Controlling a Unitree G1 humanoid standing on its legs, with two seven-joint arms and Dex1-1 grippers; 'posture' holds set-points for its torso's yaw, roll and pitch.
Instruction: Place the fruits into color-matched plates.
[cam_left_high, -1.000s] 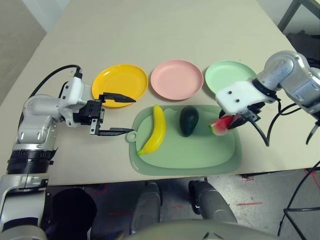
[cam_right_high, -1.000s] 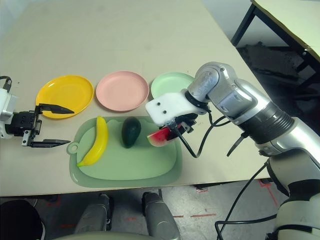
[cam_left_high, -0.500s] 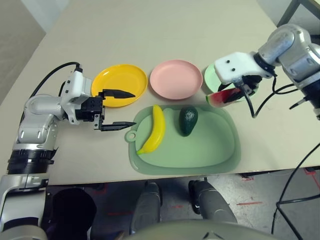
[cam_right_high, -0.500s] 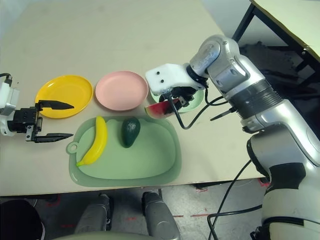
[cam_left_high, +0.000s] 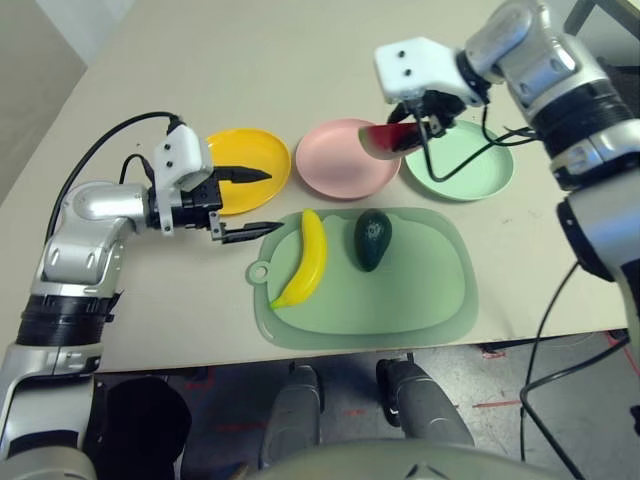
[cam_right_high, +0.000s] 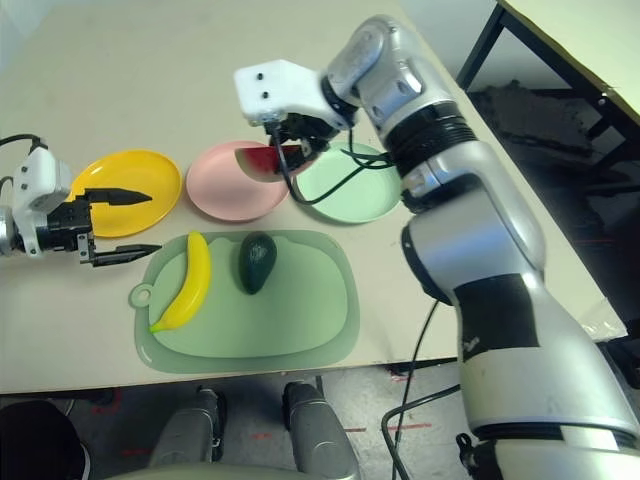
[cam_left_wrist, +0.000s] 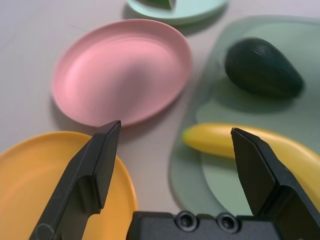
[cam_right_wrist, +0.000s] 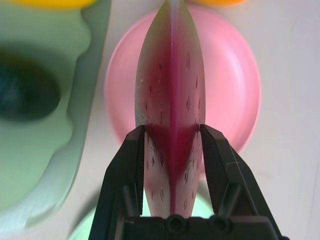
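Next, my right gripper releases the red watermelon wedge in the middle of the pink plate (cam_left_high: 349, 153) (cam_right_wrist: 187, 85).
My right gripper (cam_left_high: 408, 132) is shut on the red watermelon wedge (cam_left_high: 392, 137), holding it above the right rim of the pink plate (cam_left_high: 343, 160). The wedge (cam_right_wrist: 170, 105) sits clamped between the black fingers (cam_right_wrist: 126, 170). The yellow banana (cam_left_high: 305, 258) and dark green avocado (cam_left_high: 372, 240) lie on the pale green cutting board (cam_left_high: 400, 300). My left gripper (cam_left_high: 248, 202) stands open between the yellow plate (cam_left_high: 248, 152) and the board's left end, holding nothing. The mint green plate (cam_left_high: 465, 170) sits at the right.
The three plates line up in a row behind the cutting board. Black cables hang from both arms. Bare tabletop stretches behind the plates and to the left. A dark table frame (cam_right_high: 520, 30) stands beyond the table's right edge.
My right gripper has carried the watermelon wedge up off the board's right end and leftwards past the mint green plate to the pink plate. The left gripper has shifted slightly forward.
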